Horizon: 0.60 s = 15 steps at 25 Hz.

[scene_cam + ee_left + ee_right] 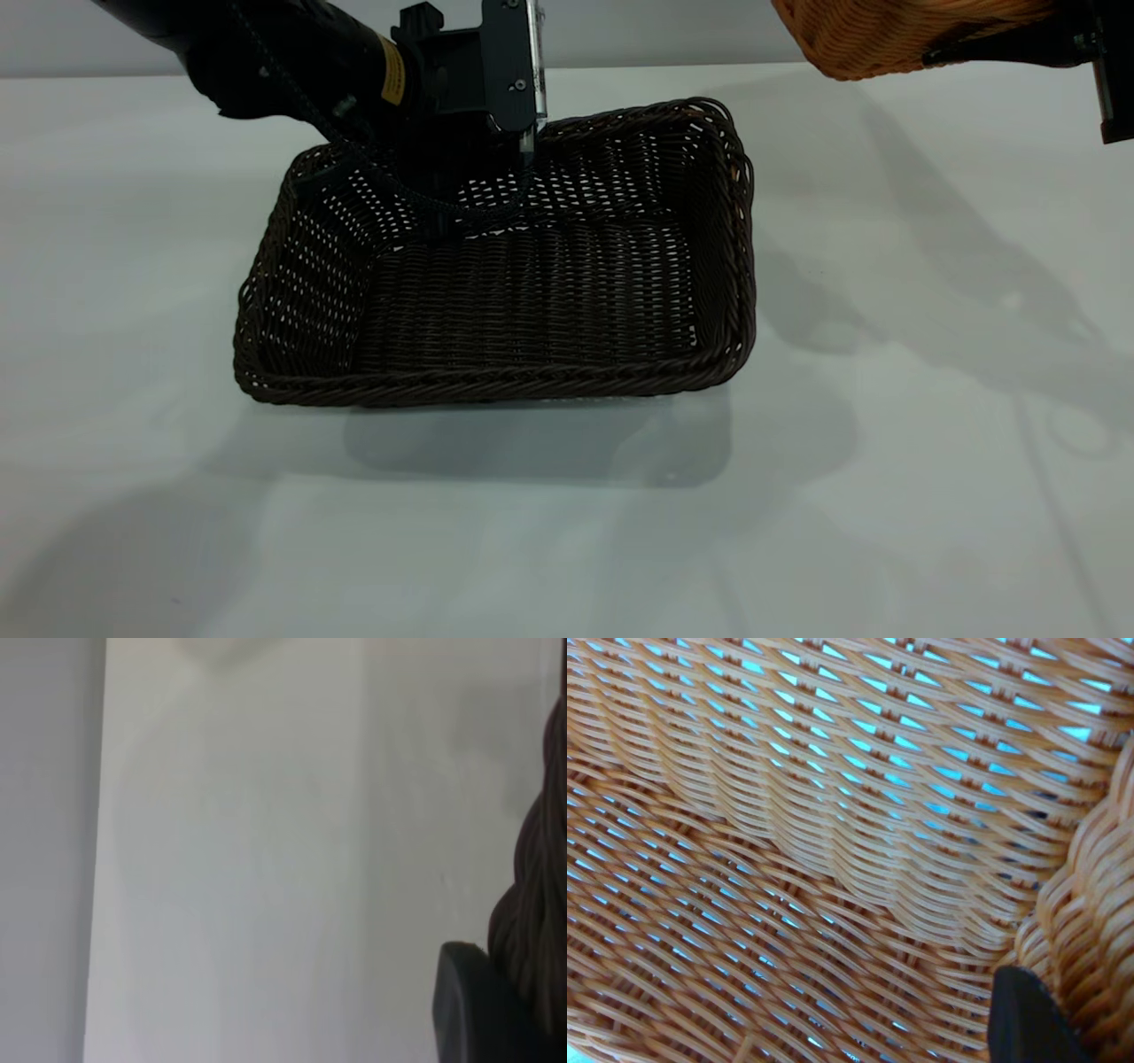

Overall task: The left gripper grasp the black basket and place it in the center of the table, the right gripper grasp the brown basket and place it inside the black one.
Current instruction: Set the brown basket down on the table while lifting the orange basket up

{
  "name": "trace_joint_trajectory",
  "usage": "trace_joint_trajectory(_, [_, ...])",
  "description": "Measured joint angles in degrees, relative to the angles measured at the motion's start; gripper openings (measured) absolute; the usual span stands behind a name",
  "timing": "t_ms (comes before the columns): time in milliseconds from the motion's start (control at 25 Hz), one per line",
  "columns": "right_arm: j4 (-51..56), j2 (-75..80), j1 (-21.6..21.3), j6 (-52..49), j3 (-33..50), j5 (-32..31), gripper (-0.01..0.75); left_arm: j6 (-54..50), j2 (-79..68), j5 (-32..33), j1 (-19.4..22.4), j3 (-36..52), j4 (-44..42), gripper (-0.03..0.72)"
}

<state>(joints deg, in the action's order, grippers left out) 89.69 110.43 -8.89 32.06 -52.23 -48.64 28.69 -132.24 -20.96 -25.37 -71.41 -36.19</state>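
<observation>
Next, my right gripper releases the brown basket, held in the air apart from the black one, over the woven bottom of the black basket [537, 240], between its sides.
The black basket [532, 292] is in the middle of the white table [886, 496], opening up. I cannot tell whether its base rests fully on the table. My left gripper [478, 177] is shut on the basket's far rim. In the left wrist view one dark finger [469, 1010] presses against the braided rim [536, 904]. My right gripper [974, 49] is shut on the brown basket [877, 35] and holds it in the air at the upper right, apart from the black one. The brown weave [833, 833] fills the right wrist view, with one finger [1023, 1019] at its rim.
Bare white tabletop lies all round the black basket, crossed by shadows of the arms. A pale wall runs behind the table's far edge.
</observation>
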Motion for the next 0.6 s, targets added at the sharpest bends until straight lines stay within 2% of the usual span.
trace_joint_trajectory(80, [-0.05, 0.00, 0.00, 0.00, 0.00, -0.06, 0.125, -0.98, -0.36, -1.78, 0.06, 0.00, -0.17, 0.167])
trace_joint_trajectory(280, [-0.05, -0.05, 0.00, 0.16, 0.00, -0.12, 0.125, -2.40, -0.99, -6.41, 0.06, 0.06, 0.48, 0.363])
trace_joint_trajectory(400, [-0.11, -0.05, 0.00, 0.48, 0.00, -0.12, 0.125, -2.46, -0.43, -8.16, 0.01, 0.35, 0.61, 0.437])
trace_joint_trajectory(600, [0.32, -0.07, 0.00, 0.60, 0.00, -0.12, 0.124, -2.52, 5.21, -8.21, 0.01, 3.00, 0.95, 0.459])
